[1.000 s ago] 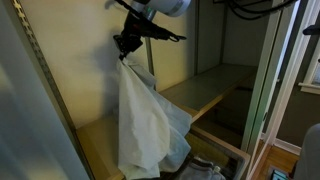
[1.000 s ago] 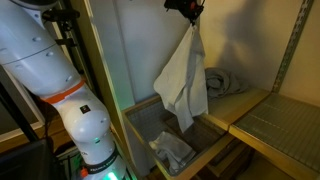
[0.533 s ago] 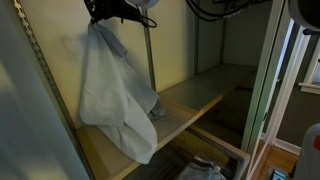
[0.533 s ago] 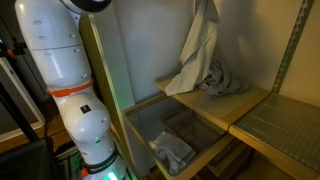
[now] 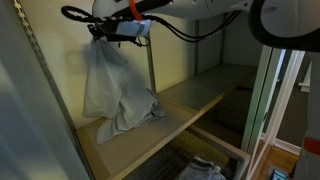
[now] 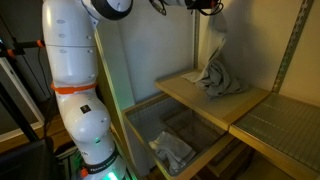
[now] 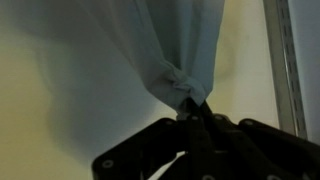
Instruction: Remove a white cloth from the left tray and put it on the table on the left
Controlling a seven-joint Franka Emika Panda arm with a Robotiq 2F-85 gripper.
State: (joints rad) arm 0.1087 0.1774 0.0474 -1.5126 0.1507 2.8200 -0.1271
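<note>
The robot's gripper should release the white cloth, now held up against the back wall, on the wooden shelf [image 5: 125,112] near the back wall, over the cloth's bunched end.
My gripper [image 5: 103,31] is shut on the top of a white cloth [image 5: 110,85] and holds it up against the back wall. The cloth hangs down and its lower end lies bunched on the wooden shelf [image 5: 190,98]. In an exterior view the cloth [image 6: 217,70] drapes onto the shelf [image 6: 240,104] under the gripper [image 6: 213,8]. In the wrist view the jaws [image 7: 193,108] pinch a knot of the cloth [image 7: 175,50]. A lower tray [image 6: 150,125] holds another white cloth [image 6: 172,150].
Metal rack posts [image 5: 40,70] stand at the near side. A wire tray [image 6: 280,125] sits beside the shelf. The robot's white body [image 6: 75,90] stands beside the rack. A lower tray with cloth [image 5: 205,168] shows below the shelf.
The gripper has carried the cloth further along the shelf and is now lowering it. The cloth's bottom end now rests bunched on the shelf instead of hanging free.
</note>
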